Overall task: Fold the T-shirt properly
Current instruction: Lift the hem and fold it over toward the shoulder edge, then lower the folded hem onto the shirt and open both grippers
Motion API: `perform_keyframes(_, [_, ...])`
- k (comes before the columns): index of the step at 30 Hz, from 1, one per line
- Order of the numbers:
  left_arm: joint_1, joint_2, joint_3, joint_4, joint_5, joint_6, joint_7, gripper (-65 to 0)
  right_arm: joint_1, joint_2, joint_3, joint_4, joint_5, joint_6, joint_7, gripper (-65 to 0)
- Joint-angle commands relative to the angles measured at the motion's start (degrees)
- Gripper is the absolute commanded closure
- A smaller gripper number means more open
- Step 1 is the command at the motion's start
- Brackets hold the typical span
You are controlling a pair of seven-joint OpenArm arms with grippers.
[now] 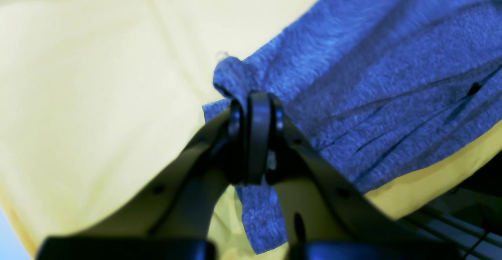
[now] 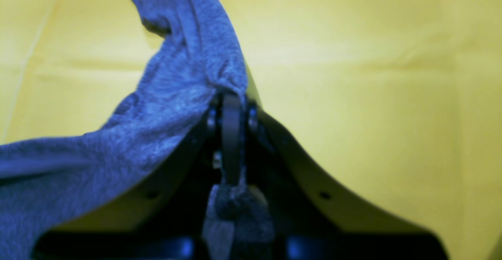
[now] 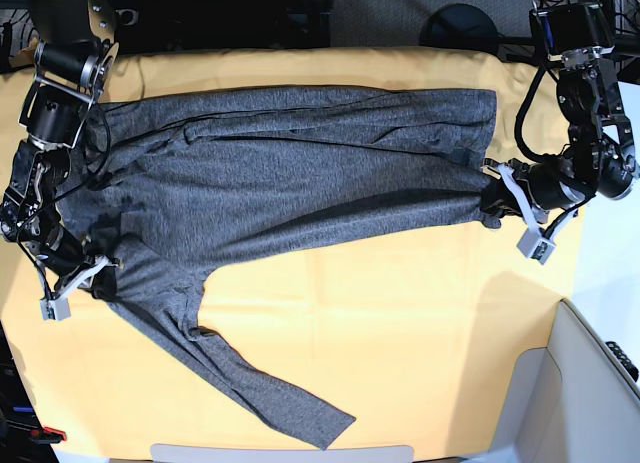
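Next, I let go of the hem corner with my left gripper on the T-shirt's hem edge [image 3: 486,143], close to its far corner.
The T-shirt [image 3: 290,173] is a large blue knit shirt spread across the yellow cloth, one long sleeve [image 3: 250,378] trailing toward the near edge. At the right of the base view my left gripper [image 3: 492,195] is shut on the shirt's hem corner; its wrist view shows the fabric [image 1: 353,75] pinched between the closed fingers [image 1: 257,111]. At the left of the base view my right gripper [image 3: 100,268] is shut on the shoulder end of the shirt. In the right wrist view the cloth [image 2: 184,75] bunches at the closed tips [image 2: 232,107], and a bit of fabric hangs behind them.
The yellow-orange table cloth [image 3: 400,313] covers the table. A grey-white bin [image 3: 575,383] stands at the near right corner. Dark equipment and cables line the far edge [image 3: 300,13].
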Motion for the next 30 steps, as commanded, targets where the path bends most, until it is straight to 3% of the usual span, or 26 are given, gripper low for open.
perform_keyframes(1, [-1.1, -0.9, -0.7, 0.9, -0.6, -0.1, -0.8, -0.2, 0.6, 1.3, 0.3, 2.8, 1.7, 0.3, 0.2, 0.0])
perform_keyframes(8, [-0.9, -1.2, -0.8, 1.8, -0.8, -0.2, -0.8, -0.2, -6.2, 1.4, 0.6, 17.7, 4.4, 0.3, -5.9, 0.0])
perform_keyframes(14, [0.4, -1.3, -0.8, 7.8, -0.8, -0.2, -0.4, -0.2, -14.9, 1.4, 8.0, 27.0, 4.3, 0.3, -6.3, 0.0])
perform_keyframes(20, [2.5, -2.6, -0.4, 8.5, -0.8, -0.2, -0.2, -0.2, -22.3, 1.4, 12.7, 30.8, 4.3, 0.3, -6.3, 0.0])
perform_keyframes(30, [7.6, -4.6, -0.6, 8.2, -0.6, -0.2, -0.7, -0.2, -28.5, 1.1, 13.0, 30.8, 4.2, 0.3, -5.9, 0.0])
